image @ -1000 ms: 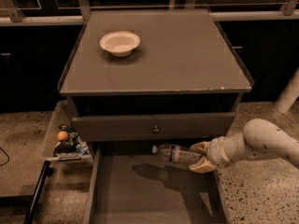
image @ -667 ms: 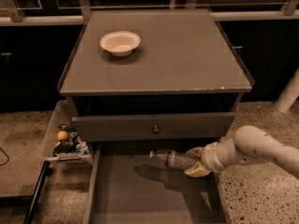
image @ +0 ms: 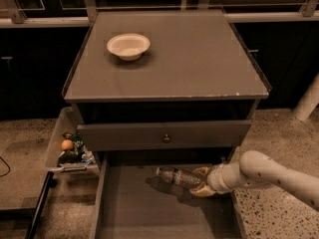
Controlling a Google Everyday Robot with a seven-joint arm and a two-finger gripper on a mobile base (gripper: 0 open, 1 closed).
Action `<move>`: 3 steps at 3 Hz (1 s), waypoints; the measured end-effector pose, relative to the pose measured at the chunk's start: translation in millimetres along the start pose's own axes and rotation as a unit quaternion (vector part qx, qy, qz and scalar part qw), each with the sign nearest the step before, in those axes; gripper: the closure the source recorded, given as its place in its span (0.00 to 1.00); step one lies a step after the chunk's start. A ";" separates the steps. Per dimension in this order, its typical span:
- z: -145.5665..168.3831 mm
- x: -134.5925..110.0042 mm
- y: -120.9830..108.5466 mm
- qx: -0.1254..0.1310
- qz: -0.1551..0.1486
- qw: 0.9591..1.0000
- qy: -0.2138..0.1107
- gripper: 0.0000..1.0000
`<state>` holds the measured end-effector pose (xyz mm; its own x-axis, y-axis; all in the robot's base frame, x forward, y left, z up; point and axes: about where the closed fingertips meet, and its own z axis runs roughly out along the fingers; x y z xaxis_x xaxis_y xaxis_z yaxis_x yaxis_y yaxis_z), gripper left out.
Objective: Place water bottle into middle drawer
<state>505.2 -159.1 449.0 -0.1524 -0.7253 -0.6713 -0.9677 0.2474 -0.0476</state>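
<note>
Next, I release the water bottle on the middle drawer's bottom below the upper drawer's round knob (image: pixel 178 189).
The water bottle (image: pixel 177 176), clear with a red-and-blue label band, lies level in my gripper (image: pixel 201 181), cap end pointing left. The gripper is shut on its right end and holds it a little above the floor of the middle drawer (image: pixel 144 213), which is pulled out wide and grey at the bottom of the view. My white arm (image: pixel 269 176) reaches in from the right over the drawer's right wall. The bottle's shadow falls on the drawer floor beneath it.
A grey cabinet (image: pixel 199 68) bears a cream shallow bowl (image: pixel 128 46) at its back left. The upper drawer front with a round knob (image: pixel 166 138) stands just above the bottle. A clear bin of toys (image: pixel 70 148) sits left of the cabinet.
My gripper and the bottle have moved down and slightly left, further in over the middle drawer's floor.
</note>
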 end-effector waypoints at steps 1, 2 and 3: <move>26.1 14.1 2.8 -0.003 0.003 1.000 -0.010 1.00; 49.7 29.3 5.8 -0.012 0.011 1.000 -0.020 1.00; 64.8 44.1 9.3 -0.019 0.024 0.999 -0.021 1.00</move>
<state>502.5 -147.2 371.0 -0.1901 -0.6851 -0.7032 -0.9667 0.2555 0.0124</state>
